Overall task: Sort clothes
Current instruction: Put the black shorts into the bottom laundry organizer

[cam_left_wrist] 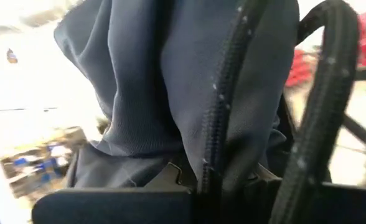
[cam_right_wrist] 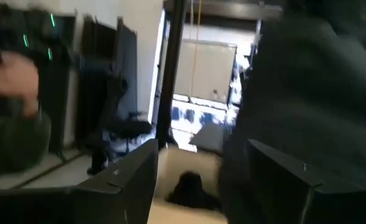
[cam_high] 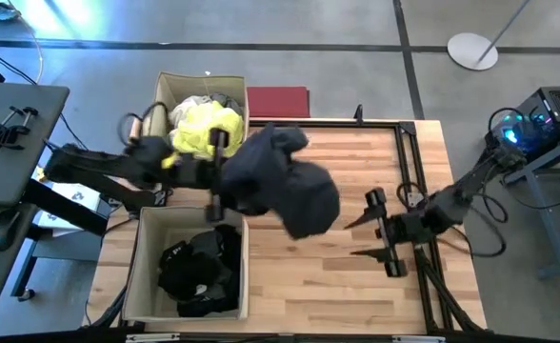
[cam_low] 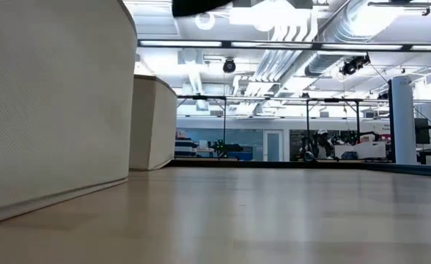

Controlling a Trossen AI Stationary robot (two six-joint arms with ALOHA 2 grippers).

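The navy garment, now held above the table beside the boxes, will be let go by my left gripper on top of the black clothes in the near box (cam_high: 192, 265).
My left gripper (cam_high: 225, 177) is shut on a dark navy garment (cam_high: 288, 181) held above the table to the right of the two beige boxes. The garment fills the left wrist view (cam_left_wrist: 152, 93), and its lowest part shows at the top of the low view (cam_low: 201, 6). The far box (cam_high: 166, 90) holds neon yellow (cam_high: 207, 129) and white-grey clothes. The near box (cam_high: 147, 267) holds black clothes (cam_high: 199, 272). My right gripper (cam_high: 370, 225) is open and empty above the table's right part, its fingers (cam_right_wrist: 124, 183) pointing toward the garment (cam_right_wrist: 307, 93). My left gripper holds the navy garment by a bunched part at its left side (cam_high: 242, 176), coming level from the table's left. Folds of cloth (cam_left_wrist: 139, 155) cover the fingertips, so the exact hold is hidden. The garment hangs slack from the gripper, lifted clear of the table.
A flat dark red rectangle (cam_high: 278, 102) lies beyond the table's far edge beside the far box. Bare wooden table (cam_high: 356, 286) lies to the right of the boxes. A black frame (cam_high: 409, 162) runs along the right side. A person's hand (cam_right_wrist: 12, 74) shows beyond the table.
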